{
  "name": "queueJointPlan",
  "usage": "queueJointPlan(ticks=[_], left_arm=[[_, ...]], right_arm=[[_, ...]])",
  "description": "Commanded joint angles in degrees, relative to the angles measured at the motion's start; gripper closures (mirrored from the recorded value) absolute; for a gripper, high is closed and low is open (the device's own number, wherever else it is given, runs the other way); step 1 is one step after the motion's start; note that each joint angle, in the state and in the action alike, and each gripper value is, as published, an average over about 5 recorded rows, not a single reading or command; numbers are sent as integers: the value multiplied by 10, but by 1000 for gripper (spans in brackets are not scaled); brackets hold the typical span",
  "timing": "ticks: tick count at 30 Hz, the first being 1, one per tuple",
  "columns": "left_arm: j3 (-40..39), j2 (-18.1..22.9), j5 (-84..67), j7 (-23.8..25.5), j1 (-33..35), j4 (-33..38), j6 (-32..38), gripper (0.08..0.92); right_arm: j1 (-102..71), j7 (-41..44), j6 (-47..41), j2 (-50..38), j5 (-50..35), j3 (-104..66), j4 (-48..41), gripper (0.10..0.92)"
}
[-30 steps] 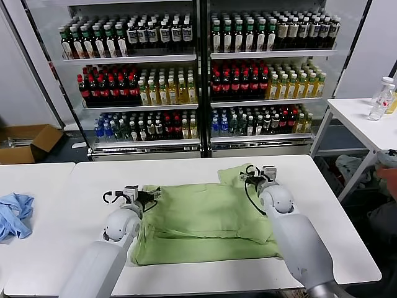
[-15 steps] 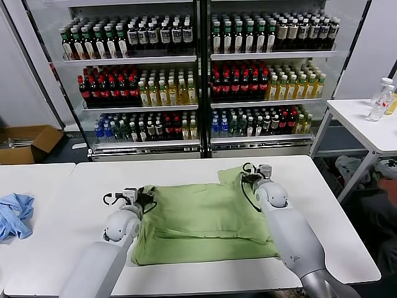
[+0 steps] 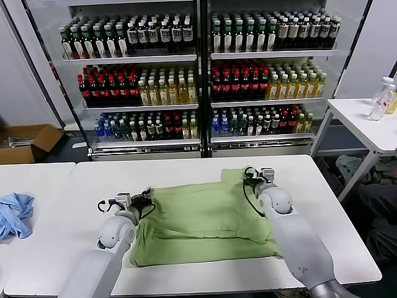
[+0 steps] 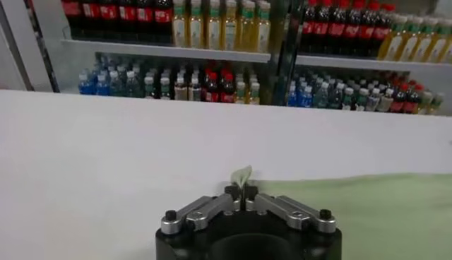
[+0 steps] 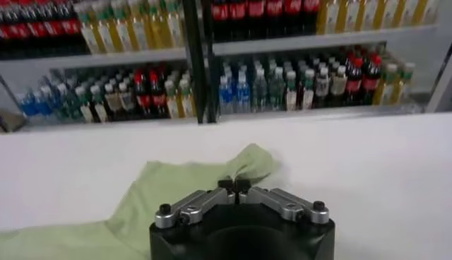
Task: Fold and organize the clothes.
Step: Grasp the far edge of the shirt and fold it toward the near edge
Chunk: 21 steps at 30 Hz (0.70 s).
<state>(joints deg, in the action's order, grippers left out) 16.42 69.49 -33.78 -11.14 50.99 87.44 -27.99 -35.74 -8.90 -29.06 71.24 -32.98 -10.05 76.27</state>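
The robot's right gripper will release the shirt's far corner, now bunched in that gripper, on the shirt's near layer [image 3: 270,225], at the shirt's end toward the side table.
The light green polo shirt [image 3: 205,220] lies folded into a wide band on the white table [image 3: 93,180]; its collar, buttons and chest print are hidden. My left gripper [image 3: 144,197] is low at the shirt's far left corner, shut on it. In the left wrist view a small tuft of green cloth [image 4: 242,174] sticks out between the shut fingertips of this gripper [image 4: 241,191]. My right gripper [image 3: 248,176] is at the shirt's far right corner, shut on the bunched sleeve edge. In the right wrist view the green cloth [image 5: 205,180] spreads just ahead of that gripper [image 5: 234,185].
A crumpled light blue cloth [image 3: 15,214] lies on the neighbouring table to the left. Drink coolers full of bottles [image 3: 198,74] stand behind the table. A cardboard box [image 3: 25,141] is on the floor at left. A side table with a water bottle [image 3: 381,99] stands at right.
My left gripper has moved a little to the left with the shirt corner, drawing the shirt's left edge outward. My right gripper has barely moved.
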Motion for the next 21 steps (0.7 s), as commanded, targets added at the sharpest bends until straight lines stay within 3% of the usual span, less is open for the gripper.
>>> queueJointPlan(ticks=[1,12,21], left_arm=[[38,-1,-17,19,63,117,29,911],[80,-16,-23,40,187,238,16,911],[96,-30,34,71,241,255,-32,911]], right_arm=[[-55,-1,22,-25,-11,-18,129,920],[-236,-9,9,-71,-10,-103,317,920],[-384,-20,-9,-55,23,-175,410,920]])
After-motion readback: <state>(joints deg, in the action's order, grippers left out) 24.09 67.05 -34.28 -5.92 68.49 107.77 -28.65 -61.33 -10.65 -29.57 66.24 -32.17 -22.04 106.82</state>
